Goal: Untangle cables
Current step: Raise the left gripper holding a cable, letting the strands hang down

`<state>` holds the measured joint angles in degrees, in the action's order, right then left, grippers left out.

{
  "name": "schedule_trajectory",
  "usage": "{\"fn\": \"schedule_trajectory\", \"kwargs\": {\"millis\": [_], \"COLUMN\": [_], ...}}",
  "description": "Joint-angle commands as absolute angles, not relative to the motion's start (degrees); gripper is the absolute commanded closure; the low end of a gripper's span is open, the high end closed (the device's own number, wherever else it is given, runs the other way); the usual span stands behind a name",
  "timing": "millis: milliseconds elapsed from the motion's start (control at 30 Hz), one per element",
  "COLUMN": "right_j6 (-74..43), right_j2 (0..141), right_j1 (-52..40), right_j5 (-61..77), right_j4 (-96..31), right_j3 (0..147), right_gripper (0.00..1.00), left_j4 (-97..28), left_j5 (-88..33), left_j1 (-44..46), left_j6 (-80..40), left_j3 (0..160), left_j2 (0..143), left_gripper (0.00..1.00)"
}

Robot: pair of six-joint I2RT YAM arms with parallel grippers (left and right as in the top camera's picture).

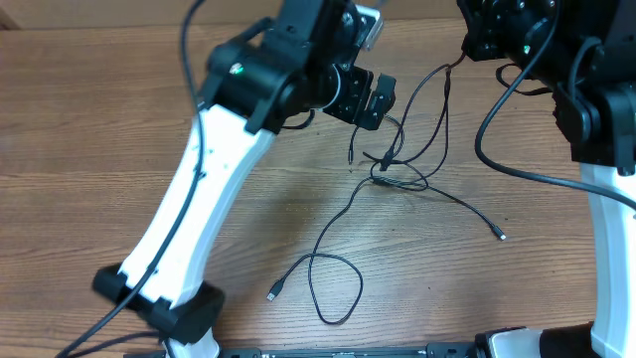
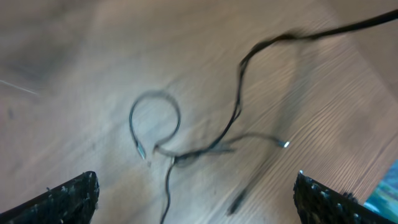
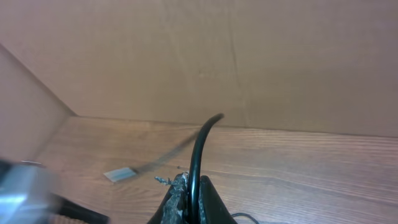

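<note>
I can see two strands of cable rise together from the knot to my right gripper, so I will take one strand of cable [image 1: 419,88] below that grip with my left gripper and pull it away.
Several thin black cables [image 1: 393,164] lie knotted together on the wooden table, with strands running out to plug tips at the front [image 1: 272,294] and right [image 1: 500,235]. My left gripper [image 1: 370,109] hovers open just left of and above the knot, holding nothing. In the left wrist view its wide-apart fingertips [image 2: 74,199] frame the blurred cables [image 2: 180,154] lying below. My right gripper [image 1: 475,45] is at the back right, shut on one cable strand that rises from the tangle. The right wrist view shows that cable [image 3: 198,149] pinched between the right gripper's [image 3: 191,202] fingers.
A thick black arm wire [image 1: 497,149] hangs beside the right arm, near the tangle. A brown wall [image 3: 249,56] closes the table's far side. A small grey plug tip of a cable is held up off the table.
</note>
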<state>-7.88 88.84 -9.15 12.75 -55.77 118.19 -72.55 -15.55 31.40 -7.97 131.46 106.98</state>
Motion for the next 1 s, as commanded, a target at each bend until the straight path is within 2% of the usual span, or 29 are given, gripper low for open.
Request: {"fn": "schedule_trajectory", "kwargs": {"millis": [0,167,367,600,667,733,800,867,967], "right_j6": [-7.0,-7.0,-7.0,-7.0,-7.0,-7.0,-7.0,-7.5,-10.7], "right_j2": [89.4,89.5,89.5,89.5,89.5,89.5,89.5,89.5,89.5], "right_j1": [-9.2,-9.2,-9.2,-9.2,-9.2,-9.2,-9.2,-9.2,-9.1], "right_j5": [16.9,19.8,25.1,27.7,30.1,31.2,31.2,31.2,31.2], "right_j4": [-55.4,-54.8,-54.6,-54.6,-54.6,-54.6,-54.6,-54.5,-53.8], "right_j3": [120.1,120.1,120.1,120.1,120.1,120.1,120.1,120.1,120.1], "right_gripper": [0.96,0.96,0.96,0.96,0.96,0.96,0.96,0.96,0.96], "left_j4": [-70.5,-69.4,-69.5,-69.6,-69.6,-69.6,-69.6,-69.6,-69.5], "left_j5": [-18.4,-26.5,-34.6,-35.4,-35.3,-34.3,-32.0,-30.9,-30.9], "left_j1": [31.5,31.5,32.8,35.2,35.7,36.0,36.0,35.9,35.9], "left_j6": [-4.3,-3.2,12.0,25.2,28.8,30.4,30.4,30.0,30.0], "left_j3": [132.7,132.6,132.6,132.3,132.2,132.2,132.2,132.2,132.2], "left_j2": [104.7,104.7,104.7,104.8,105.1,105.5,105.6,105.6,105.6], "left_gripper": [0.00,0.00,0.00,0.00,0.09,0.26,0.34,0.34,0.23]}}
